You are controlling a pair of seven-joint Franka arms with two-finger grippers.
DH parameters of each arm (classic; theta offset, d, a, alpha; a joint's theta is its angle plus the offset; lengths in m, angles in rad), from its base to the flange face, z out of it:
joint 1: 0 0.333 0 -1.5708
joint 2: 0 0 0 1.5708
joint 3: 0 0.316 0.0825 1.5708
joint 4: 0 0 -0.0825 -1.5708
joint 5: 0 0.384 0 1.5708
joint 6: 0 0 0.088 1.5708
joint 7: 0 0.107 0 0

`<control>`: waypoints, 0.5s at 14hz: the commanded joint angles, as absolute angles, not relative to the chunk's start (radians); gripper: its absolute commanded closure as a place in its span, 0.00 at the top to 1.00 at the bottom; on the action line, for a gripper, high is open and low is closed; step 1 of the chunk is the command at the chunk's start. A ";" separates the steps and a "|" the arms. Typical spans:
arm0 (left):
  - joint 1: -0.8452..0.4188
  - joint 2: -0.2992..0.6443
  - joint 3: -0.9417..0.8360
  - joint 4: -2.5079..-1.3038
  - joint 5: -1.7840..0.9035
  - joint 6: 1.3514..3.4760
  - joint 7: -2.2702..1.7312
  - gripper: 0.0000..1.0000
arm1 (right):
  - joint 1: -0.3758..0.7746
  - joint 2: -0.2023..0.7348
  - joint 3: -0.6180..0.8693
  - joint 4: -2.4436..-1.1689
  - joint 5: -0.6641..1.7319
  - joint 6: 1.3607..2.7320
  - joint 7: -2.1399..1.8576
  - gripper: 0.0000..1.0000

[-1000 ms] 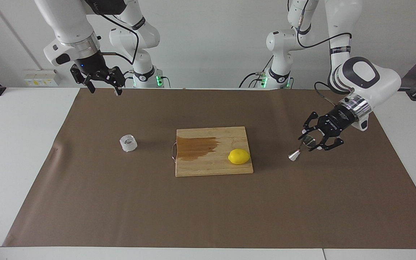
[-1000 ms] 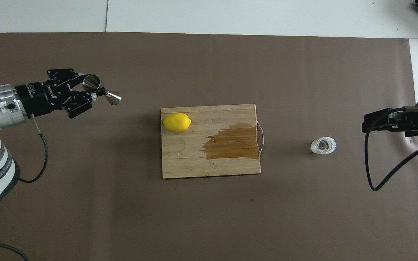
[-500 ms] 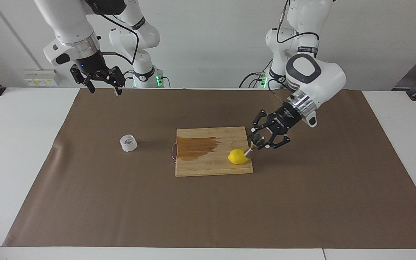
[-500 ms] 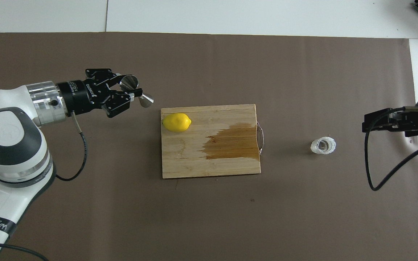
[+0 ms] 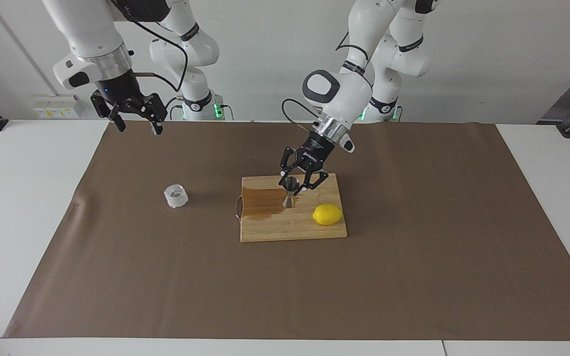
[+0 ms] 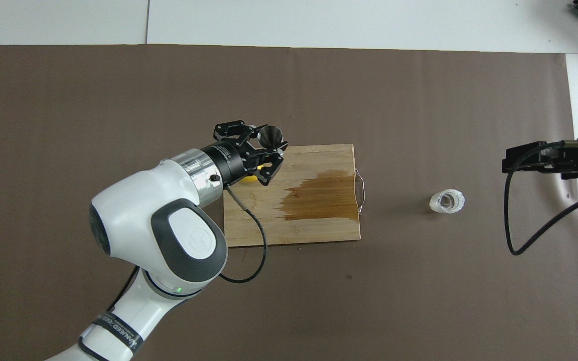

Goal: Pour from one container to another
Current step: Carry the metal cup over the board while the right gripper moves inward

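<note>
My left gripper will release the steel jigger on the wet brown stain of the wooden cutting board [image 6: 332, 192].
My left gripper [image 5: 297, 186] is shut on the steel jigger [image 5: 289, 199] and holds it upright in the air over the edge of the wooden cutting board [image 5: 285, 230], clear of its wet brown stain. In the overhead view the left gripper [image 6: 268, 153] and the jigger [image 6: 271, 135] show over the board's [image 6: 319, 228] edge farthest from the robots. The clear faceted glass cup [image 5: 175, 196] stands on the brown mat toward the right arm's end, also seen from overhead [image 6: 447, 201]. My right gripper [image 5: 134, 112] is open and empty, raised over the mat's side edge at the right arm's end.
A yellow lemon [image 5: 327, 214] lies on the board toward the left arm's end; from overhead my left arm hides most of it. The board has a wire handle [image 6: 362, 193] on the side toward the cup. The brown mat [image 5: 413, 277] covers the table.
My left arm has swung the jigger from over the mat at its own end, past the lemon, to over the board, turning it from tilted to upright. The right gripper has barely shifted.
</note>
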State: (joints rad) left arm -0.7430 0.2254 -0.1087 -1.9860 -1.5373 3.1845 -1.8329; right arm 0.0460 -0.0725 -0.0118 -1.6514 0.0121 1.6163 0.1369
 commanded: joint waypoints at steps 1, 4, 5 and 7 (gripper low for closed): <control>-0.752 0.294 -0.156 -1.922 -1.578 3.290 -1.839 0.00 | 0.031 -0.092 -0.008 -1.716 0.006 1.683 0.014 1.00; -0.758 0.302 -0.166 -1.907 -1.597 3.298 -1.839 0.00 | 0.031 -0.129 -0.006 -1.819 0.009 1.747 -0.179 1.00; -0.765 0.311 -0.178 -1.905 -1.597 3.304 -1.838 0.00 | 0.031 -0.144 -0.008 -1.851 0.008 1.770 -0.260 1.00; -0.778 0.337 -0.187 -1.884 -1.589 3.327 -1.838 0.00 | 0.009 -0.156 -0.008 -1.897 0.009 1.801 -0.485 1.00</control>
State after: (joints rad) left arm -0.7555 0.3000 -0.1812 -1.9298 -1.5703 3.2825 -1.8381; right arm 0.0398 -0.0980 -0.0128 -1.8069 0.0120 1.7506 -0.3006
